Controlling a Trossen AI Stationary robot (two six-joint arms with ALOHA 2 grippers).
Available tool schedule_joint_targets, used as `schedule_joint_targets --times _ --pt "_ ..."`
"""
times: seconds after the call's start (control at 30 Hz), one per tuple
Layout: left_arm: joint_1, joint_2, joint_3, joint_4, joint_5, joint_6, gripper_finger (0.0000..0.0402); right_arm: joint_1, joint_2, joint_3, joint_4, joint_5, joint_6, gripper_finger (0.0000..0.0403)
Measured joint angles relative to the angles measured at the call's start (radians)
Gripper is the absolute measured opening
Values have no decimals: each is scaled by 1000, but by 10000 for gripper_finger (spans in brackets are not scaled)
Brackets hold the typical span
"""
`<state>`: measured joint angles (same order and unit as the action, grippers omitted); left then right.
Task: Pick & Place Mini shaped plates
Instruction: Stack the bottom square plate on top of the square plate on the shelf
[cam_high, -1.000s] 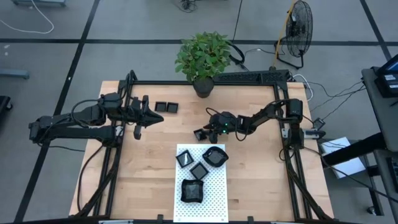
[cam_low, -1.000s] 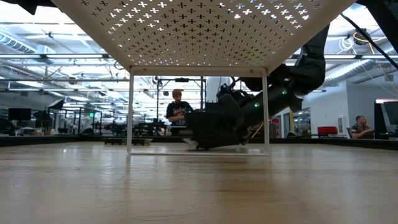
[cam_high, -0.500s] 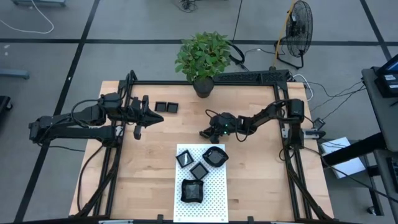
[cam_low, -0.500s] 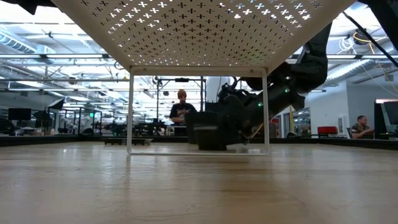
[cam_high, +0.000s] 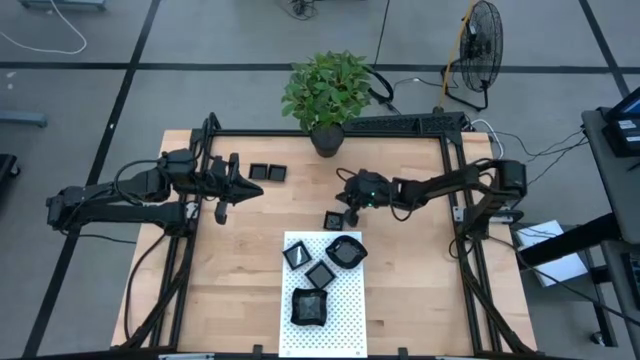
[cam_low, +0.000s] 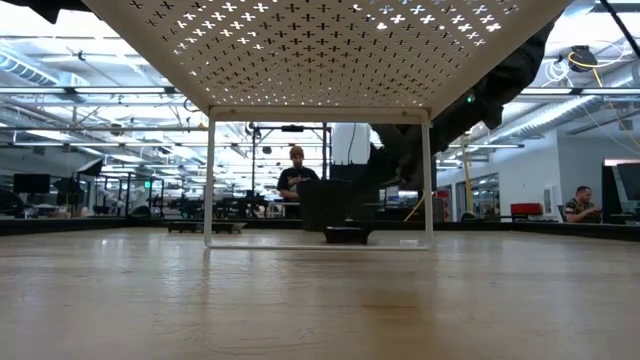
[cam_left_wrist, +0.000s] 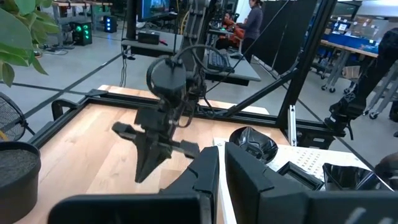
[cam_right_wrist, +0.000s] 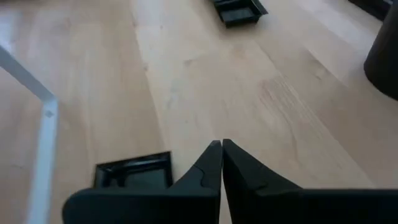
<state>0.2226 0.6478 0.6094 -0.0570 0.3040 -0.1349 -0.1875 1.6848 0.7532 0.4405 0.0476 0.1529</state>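
The square plate is outside my right gripper's shut fingers; next I open them, grip its rim (cam_right_wrist: 168, 168), then carry it to the shelf.
A small square black mini plate (cam_high: 333, 218) lies flat on the wood between the plant pot and the white dotted mat (cam_high: 338, 322); it also shows in the right wrist view (cam_right_wrist: 133, 172) and the low view (cam_low: 347, 236). My right gripper (cam_high: 349, 203) hovers shut just to its far right (cam_right_wrist: 221, 147), holding nothing. Several more plates sit on the mat, among them a rounded one (cam_high: 345, 250) and a large one (cam_high: 308, 305). Two square plates (cam_high: 267, 173) lie side by side at the far left. My left gripper (cam_high: 236, 188) waits slightly open beside them (cam_left_wrist: 221, 167).
A potted plant (cam_high: 325, 95) stands at the middle of the far edge. The dark frame rail (cam_high: 400, 126) runs along the far side of the table. Bare wood lies to the right of the mat and along the near left.
My right gripper has shut at the small plate, then risen and drawn back toward the table's far right with nothing between its fingers. The plate stays on the wood, lying flat and shifted slightly to the right.
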Motion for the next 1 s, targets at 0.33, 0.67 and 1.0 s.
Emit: schedule_joint_targets --times 0.33,0.67,1.0 --pt "0 0 0 0 0 -1 31 0 24 -6 -87 -60 139 120" --pt "-1 0 0 0 0 -1 31 -1 101 -16 -12 -122 128 205" --pt "-2 0 0 0 0 -1 31 -1 112 -16 4 -154 123 162"
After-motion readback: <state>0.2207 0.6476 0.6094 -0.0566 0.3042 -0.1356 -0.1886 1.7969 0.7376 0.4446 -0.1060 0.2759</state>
